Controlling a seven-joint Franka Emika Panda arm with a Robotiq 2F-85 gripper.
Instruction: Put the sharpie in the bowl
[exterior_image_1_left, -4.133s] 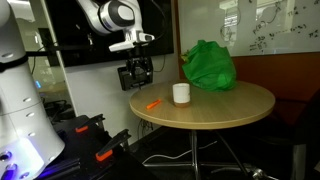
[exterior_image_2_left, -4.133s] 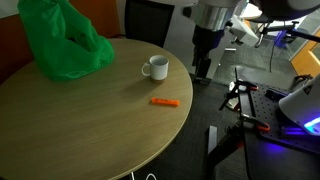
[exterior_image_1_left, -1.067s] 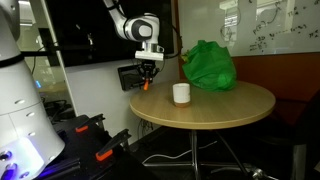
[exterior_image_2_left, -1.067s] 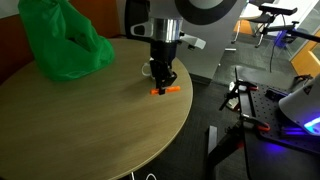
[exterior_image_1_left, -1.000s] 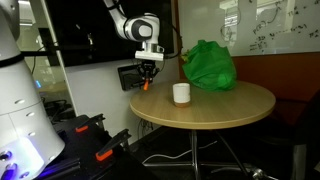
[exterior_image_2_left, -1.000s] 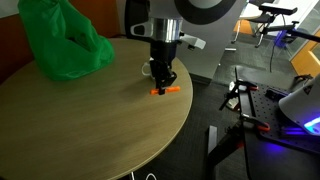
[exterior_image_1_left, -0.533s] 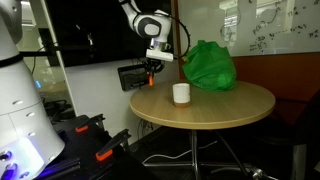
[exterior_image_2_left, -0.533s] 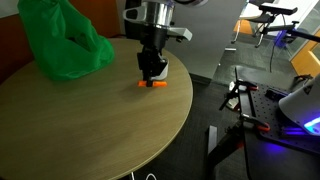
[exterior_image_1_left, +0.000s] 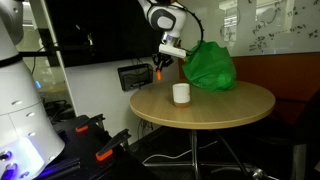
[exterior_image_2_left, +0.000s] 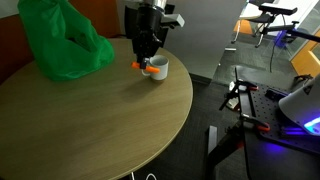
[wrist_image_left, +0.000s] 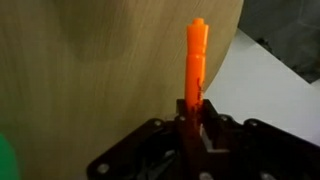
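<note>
The robot's gripper will release the orange sharpie inside the white mug (exterior_image_1_left: 182, 86), leaning on the mug's rim nearest the green bag.
The orange sharpie (wrist_image_left: 194, 60) is clamped between my gripper's fingers (wrist_image_left: 192, 118) and sticks out ahead of them in the wrist view. In both exterior views the gripper (exterior_image_1_left: 159, 67) (exterior_image_2_left: 143, 60) hangs in the air above the round wooden table (exterior_image_1_left: 230, 105) (exterior_image_2_left: 100, 120), shut on the sharpie (exterior_image_1_left: 157, 73) (exterior_image_2_left: 138, 66). The mug (exterior_image_1_left: 181, 93) (exterior_image_2_left: 158, 69) is a small white cup standing upright on the table. In an exterior view the sharpie hangs to the left of and above the mug; in the other it is close beside the rim.
A crumpled green bag (exterior_image_1_left: 208, 65) (exterior_image_2_left: 60, 40) lies on the table behind the mug. The table's edge (exterior_image_2_left: 185, 110) drops off to a floor with black equipment and cables (exterior_image_2_left: 240, 110). A dark screen (exterior_image_1_left: 90, 30) stands behind the arm.
The gripper has lifted the sharpie off the table and carried it up and across toward the mug and the green bag. The mug has not moved.
</note>
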